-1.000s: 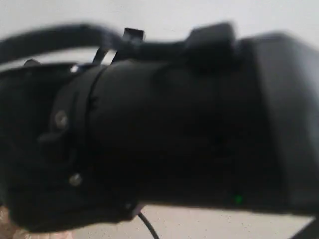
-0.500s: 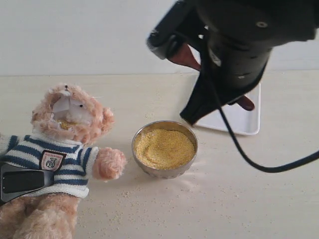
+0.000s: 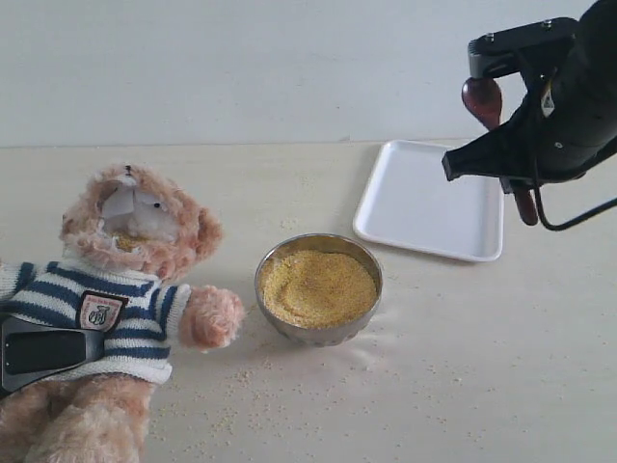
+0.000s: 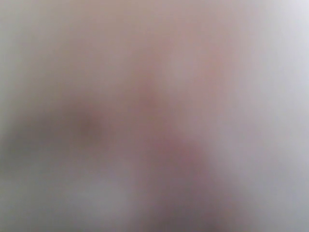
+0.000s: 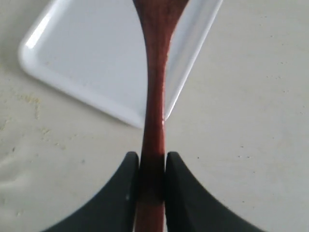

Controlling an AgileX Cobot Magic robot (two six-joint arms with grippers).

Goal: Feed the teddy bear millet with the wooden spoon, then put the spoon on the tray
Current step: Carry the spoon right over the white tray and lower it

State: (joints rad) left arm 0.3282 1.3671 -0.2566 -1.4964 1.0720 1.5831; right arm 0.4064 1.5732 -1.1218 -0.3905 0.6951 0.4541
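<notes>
The robot's right gripper needs to lay the wooden spoon lengthwise on the middle of the white tray point(image 3: 443, 214) point(image 5: 126, 44).
The teddy bear point(image 3: 135, 256) lies on its back at the left, with some millet grains at its mouth. A silver bowl point(image 3: 318, 328) heaped with millet point(image 3: 318, 286) stands beside its arm. The white tray point(image 3: 424, 207) lies behind the bowl to the right, with nothing on it. My right gripper point(image 3: 506, 159) hovers over the tray's right edge, shut on the wooden spoon point(image 3: 480, 99), whose handle point(image 5: 155, 96) runs between the black fingers point(image 5: 126, 183) above the tray's corner point(image 5: 96, 58). A black part of my left gripper point(image 3: 43, 349) rests on the bear's striped sweater. The left wrist view is only a pinkish blur.
Stray millet grains point(image 3: 241, 386) are scattered on the light wooden tabletop in front of the bowl and the bear. A black cable point(image 3: 578, 217) hangs from the right arm. A pale wall bounds the table at the back.
A second ago the right arm blocked the exterior view. Since then it has swung right, from above the tray's left side to its right edge, still holding the spoon. The bear has not moved.
</notes>
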